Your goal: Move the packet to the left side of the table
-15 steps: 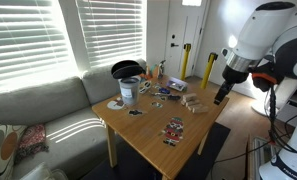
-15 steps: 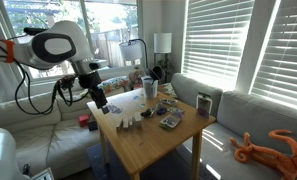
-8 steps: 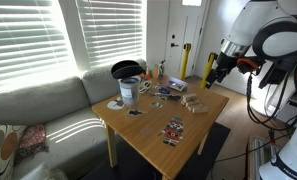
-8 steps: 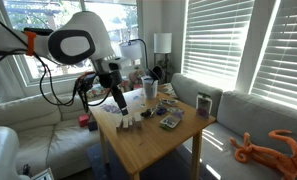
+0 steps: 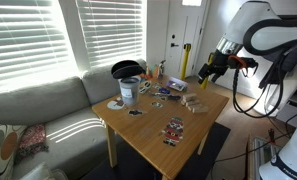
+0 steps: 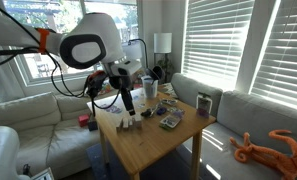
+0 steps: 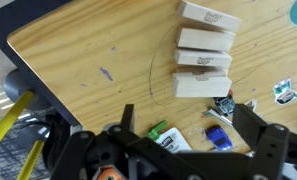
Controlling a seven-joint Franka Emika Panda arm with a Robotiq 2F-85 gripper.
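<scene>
I will shut my gripper on the body of the white packet (image 5: 178,84) (image 7: 169,138), just under its green cap and next to the small blue toy.
The packet (image 5: 174,130), white with a green cap, lies flat on the light-wood table (image 5: 148,142) near the wooden blocks. It also shows in an exterior view (image 6: 169,121). It is in the wrist view. My gripper (image 5: 205,76) hangs open and empty above the table's far edge, over the row of pale wooden blocks (image 7: 203,50), not yet down at the packet. In the wrist view the open fingers (image 7: 188,125) frame the white packet with its green cap (image 7: 171,140) and a small blue toy (image 7: 216,137).
A white can (image 5: 129,92), a black bowl (image 5: 125,69) and small flat pieces crowd the table's back. The wooden blocks (image 6: 129,122) stand by the gripper (image 6: 129,104). A small item (image 6: 203,102) stands at one corner. Sofas flank the table.
The arm has swung in from beside the table to over its edge, above the wooden blocks. The gripper stays open. The packet has not moved.
</scene>
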